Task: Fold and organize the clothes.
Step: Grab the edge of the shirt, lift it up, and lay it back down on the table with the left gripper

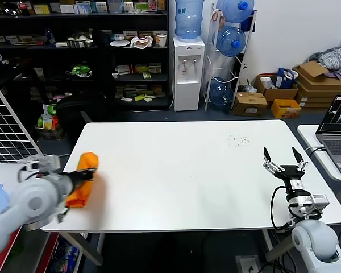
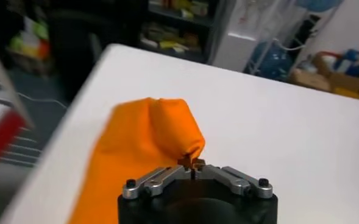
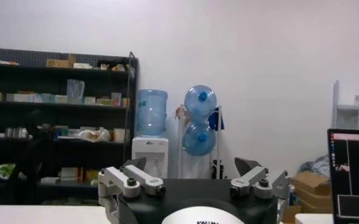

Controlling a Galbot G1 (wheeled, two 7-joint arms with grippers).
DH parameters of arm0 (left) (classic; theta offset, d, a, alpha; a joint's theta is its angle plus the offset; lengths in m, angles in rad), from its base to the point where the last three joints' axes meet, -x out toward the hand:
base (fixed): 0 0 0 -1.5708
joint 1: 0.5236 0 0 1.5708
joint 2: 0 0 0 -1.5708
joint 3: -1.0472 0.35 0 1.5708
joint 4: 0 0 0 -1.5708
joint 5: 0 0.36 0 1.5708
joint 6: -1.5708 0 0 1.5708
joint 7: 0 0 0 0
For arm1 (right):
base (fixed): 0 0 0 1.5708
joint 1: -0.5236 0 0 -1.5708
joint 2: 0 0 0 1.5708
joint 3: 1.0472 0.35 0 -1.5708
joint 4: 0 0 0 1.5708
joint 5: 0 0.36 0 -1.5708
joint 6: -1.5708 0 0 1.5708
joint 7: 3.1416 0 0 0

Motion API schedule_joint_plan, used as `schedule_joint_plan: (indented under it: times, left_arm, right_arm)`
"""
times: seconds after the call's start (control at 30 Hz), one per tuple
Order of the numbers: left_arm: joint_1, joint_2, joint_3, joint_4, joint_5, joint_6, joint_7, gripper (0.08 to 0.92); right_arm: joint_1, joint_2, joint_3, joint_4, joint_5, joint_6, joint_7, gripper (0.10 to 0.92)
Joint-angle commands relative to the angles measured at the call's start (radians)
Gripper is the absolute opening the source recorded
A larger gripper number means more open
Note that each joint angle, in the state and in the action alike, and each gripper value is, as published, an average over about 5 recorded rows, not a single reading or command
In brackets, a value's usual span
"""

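My left gripper will release the orange T-shirt on the middle of the white table (image 1: 197, 182), slightly toward its front edge.
The orange T-shirt (image 1: 82, 177) lies bunched into a narrow folded bundle at the left edge of the white table (image 1: 187, 170). In the left wrist view the orange T-shirt (image 2: 142, 146) fills the space ahead of the fingers, and its near fold is pinched between the closed tips. My left gripper (image 1: 91, 173) is shut on that fold (image 2: 192, 163). My right gripper (image 1: 283, 154) stands upright and open near the table's right front corner, nothing between its fingers (image 3: 190, 165). No white lettering shows on the shirt.
A laptop (image 1: 338, 133) sits on a second table at the right. Behind the table are dark shelves (image 1: 79, 57), a water dispenser (image 1: 188, 68), spare water bottles (image 1: 232, 40) and cardboard boxes (image 1: 318, 85). A wire grid panel (image 1: 5, 131) stands at the left.
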State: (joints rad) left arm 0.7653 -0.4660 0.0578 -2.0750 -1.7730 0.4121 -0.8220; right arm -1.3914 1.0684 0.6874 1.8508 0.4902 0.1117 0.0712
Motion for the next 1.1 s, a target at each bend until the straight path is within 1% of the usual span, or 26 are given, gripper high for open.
schedule_joint_plan:
  times: [0.03, 0.1, 0.17, 0.23, 0.37, 0.57, 0.77, 0.97, 1.03, 1.1]
  left_arm:
    - [-0.455, -0.754, 0.527, 0.267, -0.042, -0.032, -0.192, 0.095]
    - [-0.465, -0.836, 0.546, 0.351, -0.012, -0.031, -0.183, 0.095]
    - [-0.470, -0.885, 0.563, 0.416, 0.018, -0.030, -0.168, 0.095]
    - [-0.470, -0.911, 0.573, 0.457, 0.041, -0.029, -0.157, 0.095]
    - [-0.466, -0.944, 0.574, 0.499, 0.070, -0.030, -0.147, 0.095]
    - [-0.475, -0.977, 0.561, 0.546, 0.102, -0.031, -0.134, 0.095]
    - [-0.478, -0.981, 0.551, 0.575, 0.124, -0.030, -0.116, 0.095]
    - [-0.463, -0.974, 0.539, 0.563, 0.156, -0.035, -0.085, 0.095]
    - [-0.452, -0.973, 0.524, 0.545, 0.171, -0.042, -0.074, 0.105]
    - [-0.436, -0.961, 0.505, 0.514, 0.206, -0.047, -0.058, 0.140]
  right_arm:
    - [-0.004, 0.048, 0.018, 0.023, -0.040, -0.020, 0.030, 0.921]
    - [-0.004, 0.053, 0.017, 0.030, -0.040, -0.023, 0.034, 0.921]
    - [-0.004, 0.054, 0.017, 0.038, -0.036, -0.025, 0.037, 0.921]
    - [-0.005, 0.053, 0.016, 0.044, -0.030, -0.027, 0.039, 0.921]
    - [-0.005, 0.050, 0.016, 0.048, -0.022, -0.028, 0.040, 0.921]
    - [0.003, 0.051, 0.007, 0.047, -0.017, -0.028, 0.042, 0.921]
    - [0.001, 0.048, 0.005, 0.055, -0.012, -0.028, 0.040, 0.921]
    - [-0.012, 0.036, 0.015, 0.077, 0.018, -0.038, 0.020, 0.921]
    - [-0.018, 0.031, 0.017, 0.085, 0.030, -0.049, 0.001, 0.921]
    - [-0.027, 0.025, 0.023, 0.094, 0.053, -0.068, -0.027, 0.921]
